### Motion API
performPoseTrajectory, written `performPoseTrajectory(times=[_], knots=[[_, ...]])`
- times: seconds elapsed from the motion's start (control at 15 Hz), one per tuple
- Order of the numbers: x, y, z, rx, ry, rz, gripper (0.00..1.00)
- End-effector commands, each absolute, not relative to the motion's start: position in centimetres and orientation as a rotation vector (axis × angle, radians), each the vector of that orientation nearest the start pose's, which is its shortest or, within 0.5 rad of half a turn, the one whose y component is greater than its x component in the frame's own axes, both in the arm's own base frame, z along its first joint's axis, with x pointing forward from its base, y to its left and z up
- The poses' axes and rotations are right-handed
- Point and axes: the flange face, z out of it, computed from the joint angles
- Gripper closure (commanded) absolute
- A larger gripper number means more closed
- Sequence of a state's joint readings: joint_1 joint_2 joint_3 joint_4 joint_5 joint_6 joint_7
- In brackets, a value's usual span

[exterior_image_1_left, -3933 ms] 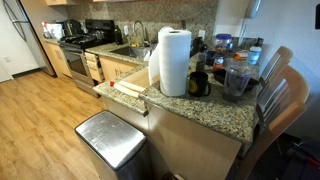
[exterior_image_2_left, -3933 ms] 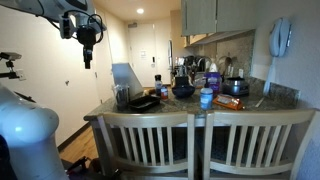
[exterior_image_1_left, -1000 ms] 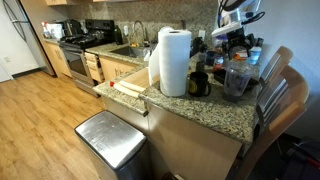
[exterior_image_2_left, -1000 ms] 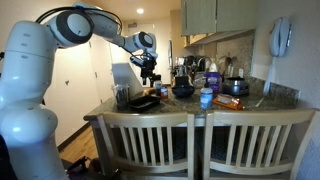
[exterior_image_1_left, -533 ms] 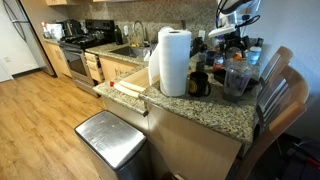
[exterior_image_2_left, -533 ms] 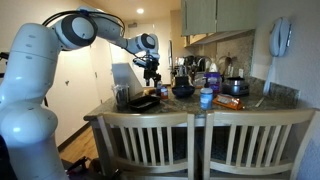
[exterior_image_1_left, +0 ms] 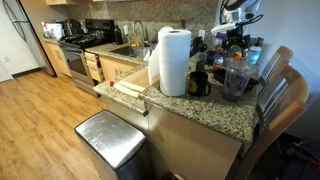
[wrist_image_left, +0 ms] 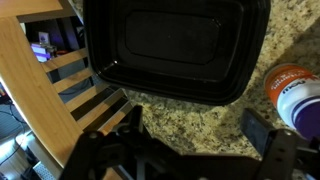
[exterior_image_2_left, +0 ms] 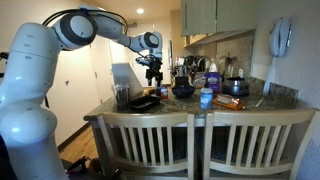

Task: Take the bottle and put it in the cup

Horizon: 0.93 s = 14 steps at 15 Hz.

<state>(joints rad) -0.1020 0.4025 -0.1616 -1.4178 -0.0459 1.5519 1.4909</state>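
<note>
My gripper should go next to the purple cap of the bottle (exterior_image_1_left: 211, 64) (wrist_image_left: 308, 117) beside the black plastic tray and close there.
In the wrist view a small orange and white bottle with a purple cap stands upright on the granite counter at the right edge. My gripper (wrist_image_left: 195, 132) is open and empty above bare counter, with the bottle just outside its right finger. In both exterior views the gripper (exterior_image_2_left: 152, 72) (exterior_image_1_left: 232, 42) hangs above the counter. The bottle shows small beneath it in an exterior view (exterior_image_2_left: 161, 91). A clear cup (exterior_image_2_left: 122, 96) stands near the counter's edge and also shows in an exterior view (exterior_image_1_left: 236, 80).
A black plastic tray (wrist_image_left: 170, 45) (exterior_image_2_left: 143, 102) lies beside the bottle. A paper towel roll (exterior_image_1_left: 174, 62) and a black mug (exterior_image_1_left: 199, 84) stand on the counter. A blue-labelled container (exterior_image_2_left: 206, 98), pots and wooden chair backs (exterior_image_2_left: 150, 140) are nearby.
The arm came in from high up to above the counter. Over the last second the gripper shifted slightly along the counter, still open.
</note>
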Motion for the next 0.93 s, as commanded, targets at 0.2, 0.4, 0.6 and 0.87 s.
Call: performPoseTrajectory(times=[0.2,0.4,0.6,0.87], knots=[[65.4,-15.3,45.2,-1.953,2.68,0.067,0.0],[64.7,-15.1,45.4,-1.985,2.675,0.092,0.0],[65.0,-15.1,45.4,-1.925,2.696,0.038,0.0],[66.0,-16.4,45.0,-1.691,2.787,-0.027,0.0]])
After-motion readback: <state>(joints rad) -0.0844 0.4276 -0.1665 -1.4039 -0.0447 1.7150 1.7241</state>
